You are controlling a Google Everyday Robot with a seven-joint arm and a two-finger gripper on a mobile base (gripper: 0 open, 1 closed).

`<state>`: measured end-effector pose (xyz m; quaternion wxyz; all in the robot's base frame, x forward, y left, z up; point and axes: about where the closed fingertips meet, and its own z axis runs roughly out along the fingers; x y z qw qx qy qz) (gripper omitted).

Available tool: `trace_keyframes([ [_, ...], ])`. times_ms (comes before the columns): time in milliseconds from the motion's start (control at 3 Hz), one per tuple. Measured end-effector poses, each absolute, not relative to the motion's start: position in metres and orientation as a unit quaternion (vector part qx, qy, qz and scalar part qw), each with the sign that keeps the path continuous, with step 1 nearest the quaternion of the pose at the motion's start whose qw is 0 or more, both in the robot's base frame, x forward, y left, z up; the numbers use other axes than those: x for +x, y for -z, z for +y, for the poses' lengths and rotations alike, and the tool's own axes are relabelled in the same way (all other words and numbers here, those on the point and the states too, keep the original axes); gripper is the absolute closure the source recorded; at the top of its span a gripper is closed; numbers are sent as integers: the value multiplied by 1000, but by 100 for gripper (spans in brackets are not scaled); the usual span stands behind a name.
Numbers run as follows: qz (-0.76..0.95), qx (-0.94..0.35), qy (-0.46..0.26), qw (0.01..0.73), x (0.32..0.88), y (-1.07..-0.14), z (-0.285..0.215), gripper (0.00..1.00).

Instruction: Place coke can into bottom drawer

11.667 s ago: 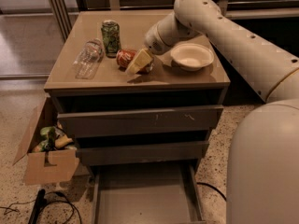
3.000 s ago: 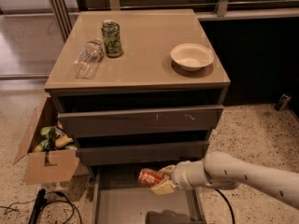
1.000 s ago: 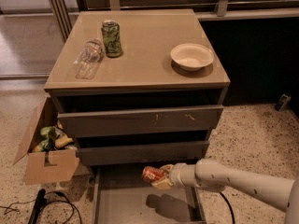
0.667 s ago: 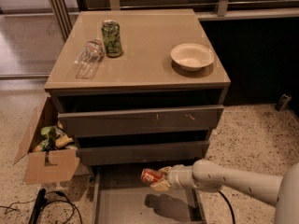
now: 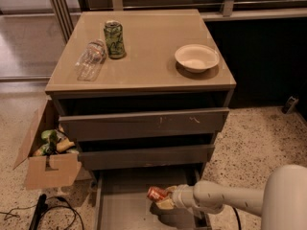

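My gripper is going to release the red coke can, now still held about 10 cm too high to let go, on the bottom drawer's grey bottom [image 5: 153,193], halfway between its sides.
The red coke can [image 5: 156,193] lies on its side in my gripper [image 5: 162,198], which is shut on it. The gripper reaches in from the lower right on a white arm [image 5: 225,201] and holds the can about 10 cm above the grey floor of the open bottom drawer [image 5: 125,206], right of its middle. A dark shadow lies on the drawer floor under the gripper. The drawer's front end is cut off by the lower edge of the view.
On the cabinet top [image 5: 153,42] stand a green patterned can [image 5: 114,39], a clear plastic bottle on its side [image 5: 90,60] and a white bowl [image 5: 196,58]. The two upper drawers [image 5: 144,123] are closed. A cardboard box [image 5: 45,152] and a black cable [image 5: 45,210] lie at the left.
The gripper with the can has moved from the cabinet top down into the open bottom drawer. Nothing else on the cabinet top has moved.
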<state>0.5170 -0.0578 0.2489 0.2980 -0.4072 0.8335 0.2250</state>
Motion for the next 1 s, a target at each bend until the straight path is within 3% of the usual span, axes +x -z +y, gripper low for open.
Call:
trace_keyframes([
  [1000, 804, -444, -183, 351, 528, -180, -35, 100],
])
